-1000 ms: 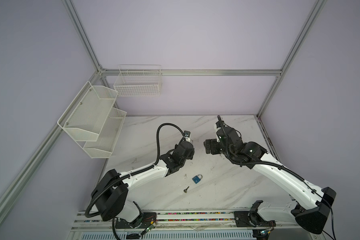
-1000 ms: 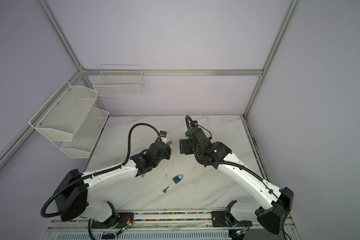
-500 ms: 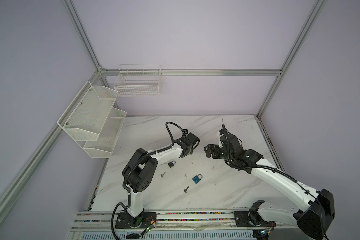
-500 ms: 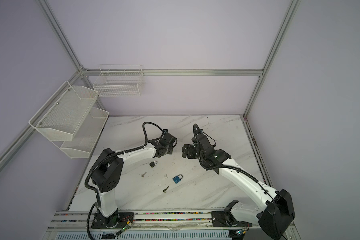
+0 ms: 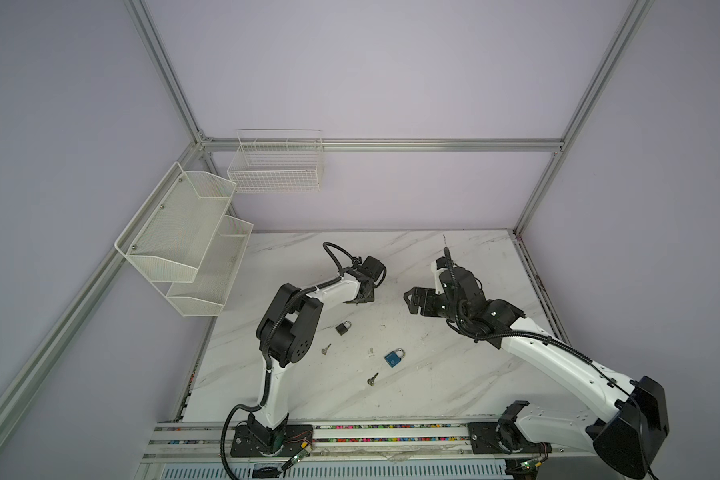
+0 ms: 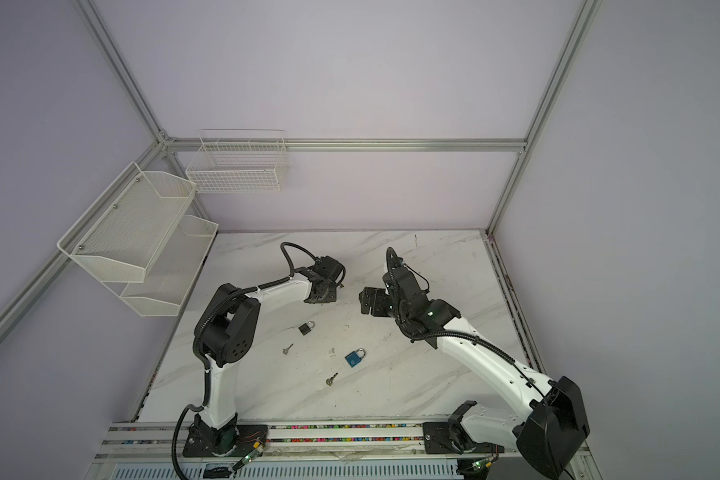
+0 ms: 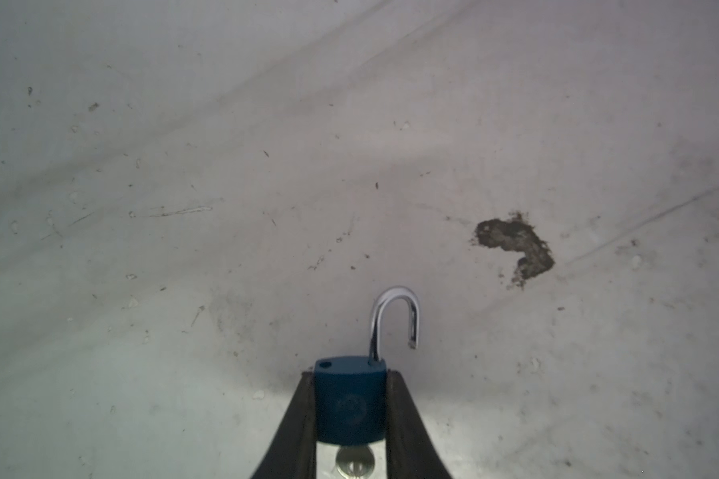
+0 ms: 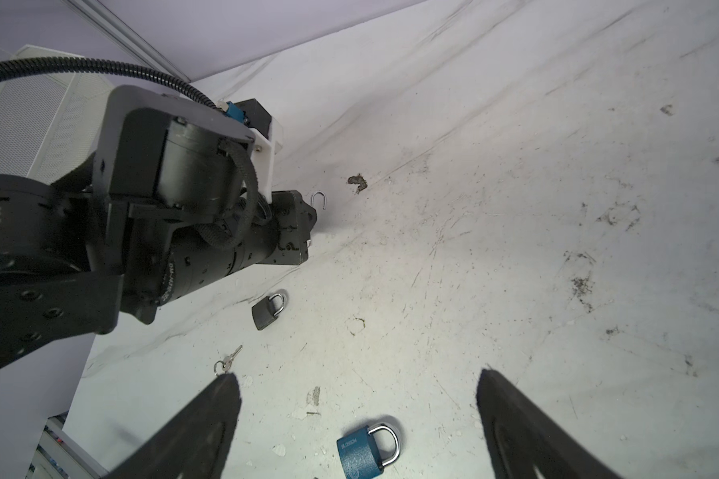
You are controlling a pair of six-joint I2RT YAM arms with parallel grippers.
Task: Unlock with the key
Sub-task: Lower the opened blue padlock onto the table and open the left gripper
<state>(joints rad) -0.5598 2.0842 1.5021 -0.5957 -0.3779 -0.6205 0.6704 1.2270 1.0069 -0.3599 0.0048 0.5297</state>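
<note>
The robot's right gripper will next move to the loose key near the closed blue padlock and close on the key's head (image 5: pixel 370 381).
My left gripper (image 7: pixel 350 373) is shut on a blue padlock (image 7: pixel 349 406). Its silver shackle (image 7: pixel 393 315) stands swung open, free of the body on one side. A key (image 7: pixel 354 460) sticks in the lock's underside, between the fingers. In both top views this gripper (image 5: pixel 364 296) (image 6: pixel 325 294) hangs low over the marble table's middle. The right gripper (image 5: pixel 412 299) (image 8: pixel 357 375) faces it from the right, open and empty. The right wrist view shows the open shackle (image 8: pixel 320 199) poking out of the left gripper.
On the table (image 5: pixel 454 374) lie a black padlock (image 5: pixel 343 328) (image 8: pixel 268 311), a loose key (image 5: pixel 326 349) (image 8: pixel 227 361), a second, closed blue padlock (image 5: pixel 394 358) (image 8: pixel 366 450) and another key (image 5: pixel 372 379). White baskets (image 5: pixel 192 249) hang on the left wall. A dark chip (image 7: pixel 515 244) marks the tabletop.
The left arm's elbow has swung out over the table, away from its base, uncovering the black padlock and a key; its gripper sank low and moved sideways. The right gripper shifted slightly lower and left.
</note>
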